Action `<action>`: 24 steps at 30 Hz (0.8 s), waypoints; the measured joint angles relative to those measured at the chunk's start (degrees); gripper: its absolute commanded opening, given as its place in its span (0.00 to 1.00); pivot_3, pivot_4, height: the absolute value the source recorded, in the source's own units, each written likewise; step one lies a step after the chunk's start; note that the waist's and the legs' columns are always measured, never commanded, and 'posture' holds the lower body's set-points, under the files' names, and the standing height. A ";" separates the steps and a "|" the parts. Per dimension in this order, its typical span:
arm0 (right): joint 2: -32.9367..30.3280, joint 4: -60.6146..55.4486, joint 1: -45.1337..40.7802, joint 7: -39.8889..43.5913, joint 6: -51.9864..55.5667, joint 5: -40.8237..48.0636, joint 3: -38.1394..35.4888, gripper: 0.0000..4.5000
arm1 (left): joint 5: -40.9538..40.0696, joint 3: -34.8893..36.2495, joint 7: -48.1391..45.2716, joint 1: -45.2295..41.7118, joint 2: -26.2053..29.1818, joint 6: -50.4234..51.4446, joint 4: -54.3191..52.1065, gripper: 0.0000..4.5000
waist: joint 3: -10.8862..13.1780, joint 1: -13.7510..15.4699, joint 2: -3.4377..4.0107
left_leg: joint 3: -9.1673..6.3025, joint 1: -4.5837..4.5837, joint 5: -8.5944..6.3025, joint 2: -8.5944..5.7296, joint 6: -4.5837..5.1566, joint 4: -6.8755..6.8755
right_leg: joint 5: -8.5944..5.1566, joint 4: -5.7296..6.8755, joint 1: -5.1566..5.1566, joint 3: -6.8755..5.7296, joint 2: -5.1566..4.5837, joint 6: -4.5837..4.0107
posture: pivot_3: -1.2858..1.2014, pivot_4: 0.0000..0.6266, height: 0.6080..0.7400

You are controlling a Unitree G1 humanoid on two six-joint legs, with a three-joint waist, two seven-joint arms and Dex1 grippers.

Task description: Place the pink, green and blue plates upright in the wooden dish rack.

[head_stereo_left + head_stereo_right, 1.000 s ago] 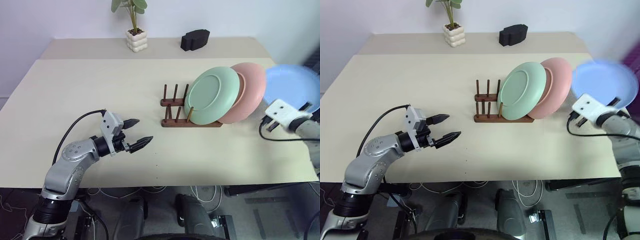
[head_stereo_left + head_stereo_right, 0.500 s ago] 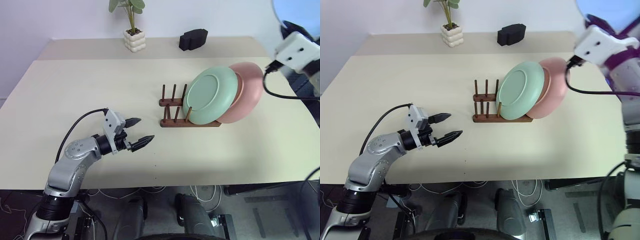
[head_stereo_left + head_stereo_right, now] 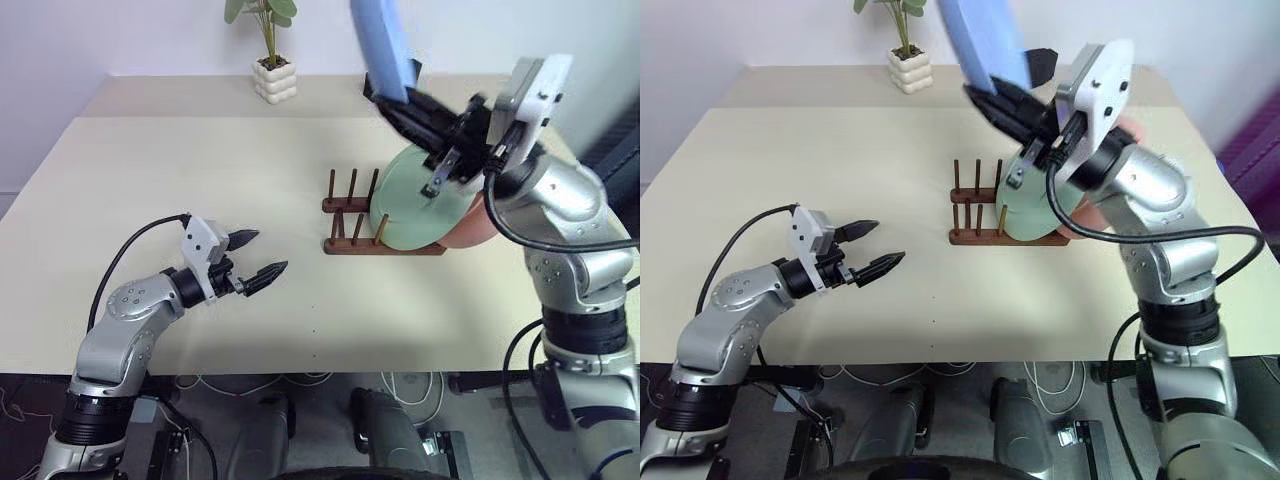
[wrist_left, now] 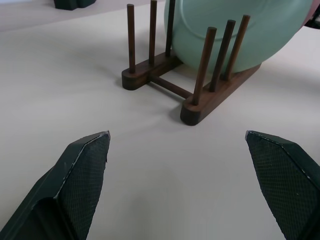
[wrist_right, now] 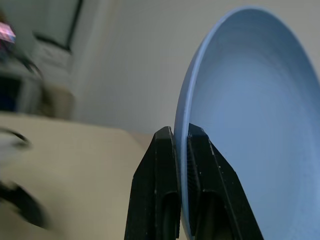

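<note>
My right gripper is to release the blue plate between the outermost free pegs of the wooden dish rack (image 3: 348,238).
My right gripper (image 3: 388,101) is shut on the rim of the light blue plate (image 3: 379,44), holding it edge-on, high above the wooden dish rack (image 3: 349,216). The right wrist view shows the fingers (image 5: 159,165) pinching the blue plate (image 5: 250,125). The mint green plate (image 3: 408,208) stands upright in the rack's right end. The pink plate (image 3: 472,225) leans behind it, mostly hidden by my right arm. My left gripper (image 3: 263,252) hovers open and empty over the table, left of the rack, pointing at the rack (image 4: 200,95).
A potted plant (image 3: 271,62) in a white pot and a black block (image 3: 1041,60) stand at the table's far edge. Several free pegs (image 3: 350,186) remain at the rack's left end. The table's near edge (image 3: 330,372) runs below both arms.
My right arm swung the blue plate from the far right, up and leftward to above the rack, rolling it edge-on. My left gripper drifted slightly left and stayed open.
</note>
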 measured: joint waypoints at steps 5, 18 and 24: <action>4.74 -2.97 2.56 -7.14 8.59 11.39 -2.97 0.01 | -0.06 0.78 -0.08 0.39 0.39 -0.03 0.00 1.00 | 0.00 -0.05 0.00 | 0.01 0.00 0.00 0.00 0.00 -0.01 | 0.00 -0.01 -0.01 0.00 0.01 0.00 | 0.52 0.24 0.97; 15.18 -3.34 6.67 -23.16 16.98 26.44 -4.72 0.01 | -1.82 2.87 -0.89 0.46 0.35 -0.87 -0.10 1.00 | 0.00 -0.11 0.00 | 0.03 -0.01 0.00 -0.01 0.00 -0.02 | 0.00 -0.01 -0.02 0.00 0.02 0.00 | 0.52 0.24 0.97; 16.57 -3.03 7.03 -24.71 17.43 27.50 -4.72 0.01 | -2.80 4.01 -1.21 0.53 0.34 -0.93 -1.25 1.00 | 0.00 -0.15 0.01 | 0.03 -0.01 0.00 -0.01 0.00 -0.02 | 0.00 -0.01 -0.03 0.00 0.03 0.00 | 0.52 0.24 0.97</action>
